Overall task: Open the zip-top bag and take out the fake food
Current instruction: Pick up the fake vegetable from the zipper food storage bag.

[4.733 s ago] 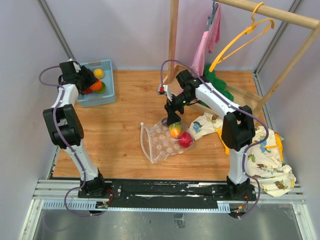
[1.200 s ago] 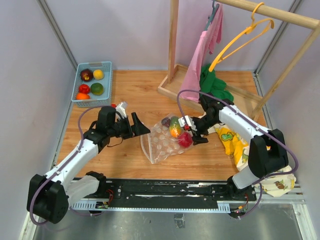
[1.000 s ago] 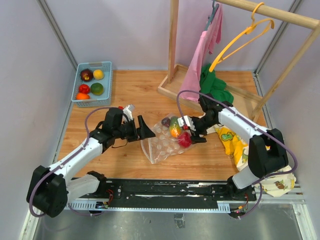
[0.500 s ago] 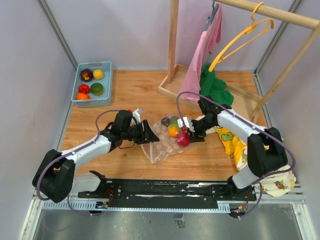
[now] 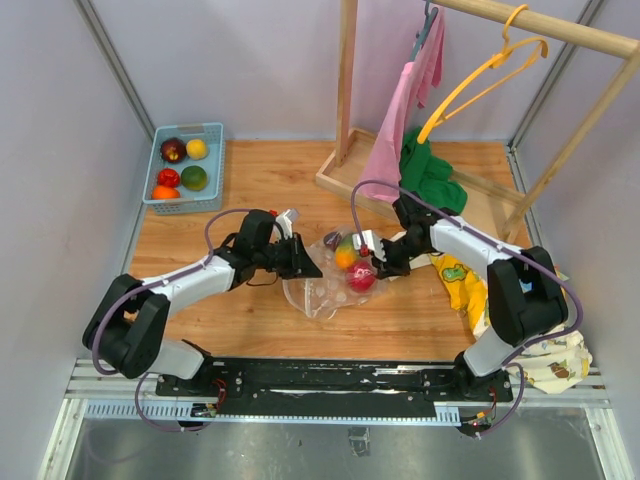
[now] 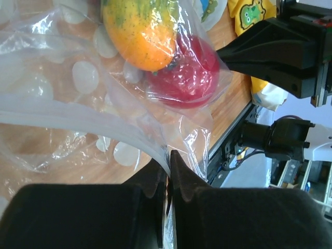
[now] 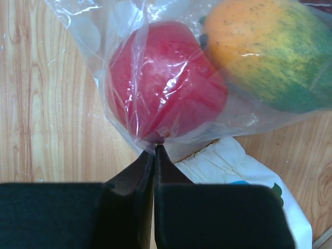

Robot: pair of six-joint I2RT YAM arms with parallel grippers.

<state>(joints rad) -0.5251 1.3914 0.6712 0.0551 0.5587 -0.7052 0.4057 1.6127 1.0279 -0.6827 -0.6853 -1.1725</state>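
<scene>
The red fruit sits far from the bag's zip strip; next my right hand opens, pinches the plastic (image 7: 141, 139) behind it and pushes it stripward.
The clear zip-top bag (image 5: 322, 292) lies on the wooden table, and fake food shows through its plastic. Inside are an orange-green mango (image 5: 347, 252), a red fruit (image 5: 360, 279) and a dark purple piece (image 5: 331, 241). My left gripper (image 5: 306, 268) is shut on the bag's white zip strip (image 6: 104, 122) at the bag's left side. In its wrist view the mango (image 6: 142, 33) and red fruit (image 6: 187, 72) lie beyond. My right gripper (image 5: 375, 263) is shut on a fold of the bag's plastic (image 7: 155, 136), just below the red fruit (image 7: 163, 96) and beside the mango (image 7: 270, 57).
A blue basket (image 5: 219, 160) with several fake fruits stands at the back left. A wooden rack (image 5: 345, 100) holds a pink garment (image 5: 395, 130) and a yellow hanger (image 5: 480, 75), with a green cloth (image 5: 428, 172) at its foot. A cartoon-print cloth (image 5: 510, 310) lies at the right.
The left arm reached right to the bag's zip edge and its gripper shut on it. The right gripper shut on the bag's plastic by the red fruit. The bag bunched up slightly.
</scene>
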